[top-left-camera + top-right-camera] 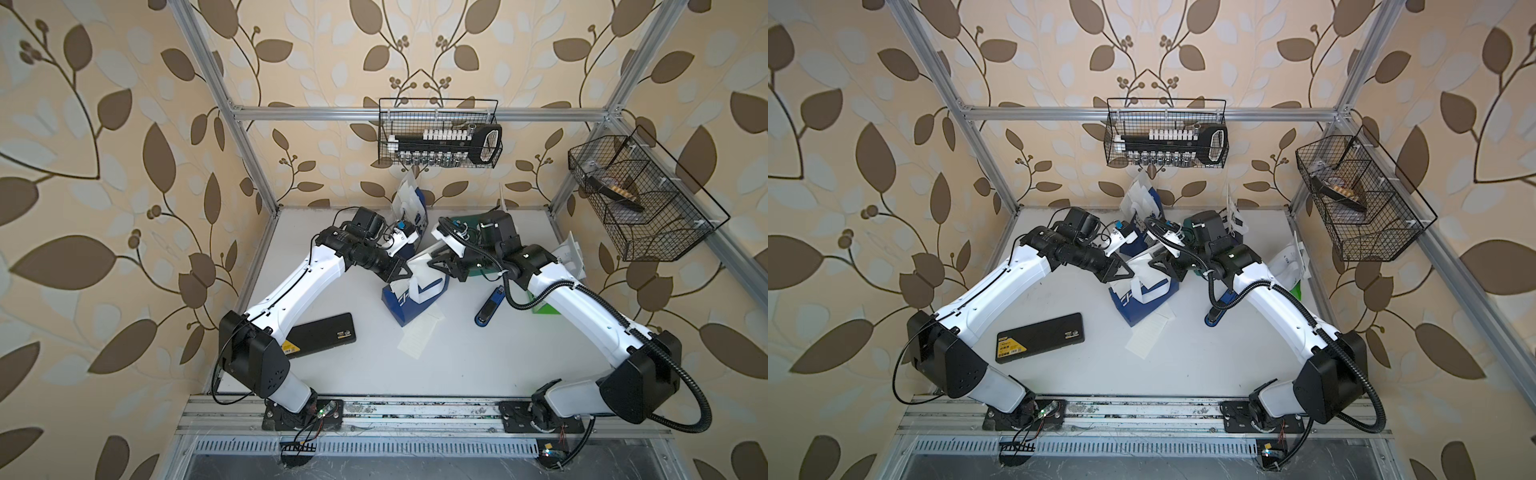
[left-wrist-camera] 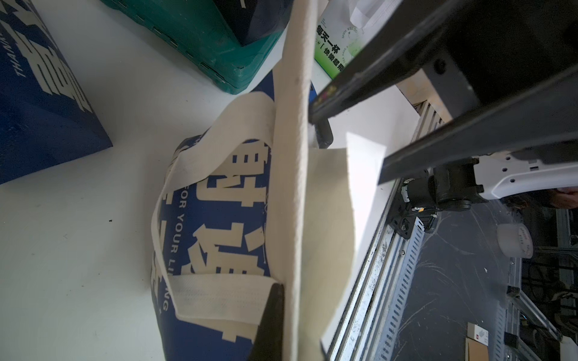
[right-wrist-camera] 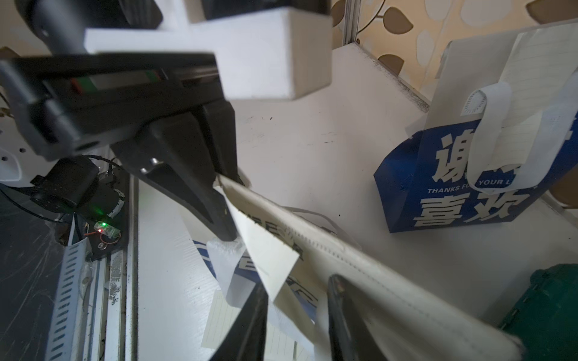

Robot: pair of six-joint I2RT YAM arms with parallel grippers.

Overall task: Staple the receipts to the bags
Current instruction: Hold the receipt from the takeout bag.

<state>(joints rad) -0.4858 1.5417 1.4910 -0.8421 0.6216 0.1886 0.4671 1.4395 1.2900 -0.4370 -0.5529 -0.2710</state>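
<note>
The receipt's loose end is away from the bag's edge, so my right gripper will pinch that end while my left gripper opens and takes both the receipt and the bag's edge (image 2: pixel 293 307).
A blue-and-white bag (image 1: pixel 417 301) stands mid-table, its white top edge (image 2: pixel 294 187) raised. My left gripper (image 2: pixel 295 337) is shut on that edge, with a white receipt (image 2: pixel 366 162) lying against it. My right gripper (image 3: pixel 297 315) faces it from the other side. Its jaws stand apart, and the receipt's corner (image 3: pixel 269 259) hangs between them. Loose lined receipts (image 1: pixel 417 336) lie on the table beside the bag. A second blue bag (image 3: pixel 463 193) stands at the back with a lined receipt (image 3: pixel 538 72) on its upper part.
A blue stapler (image 1: pixel 490 307) lies right of the bag, beside my right arm. A black flat case (image 1: pixel 328 332) lies at the front left. A green case (image 3: pixel 550 312) sits at the back, and a white-and-green bag (image 1: pixel 575 255) stands at the right edge. Wire baskets (image 1: pixel 440 133) hang on the walls.
</note>
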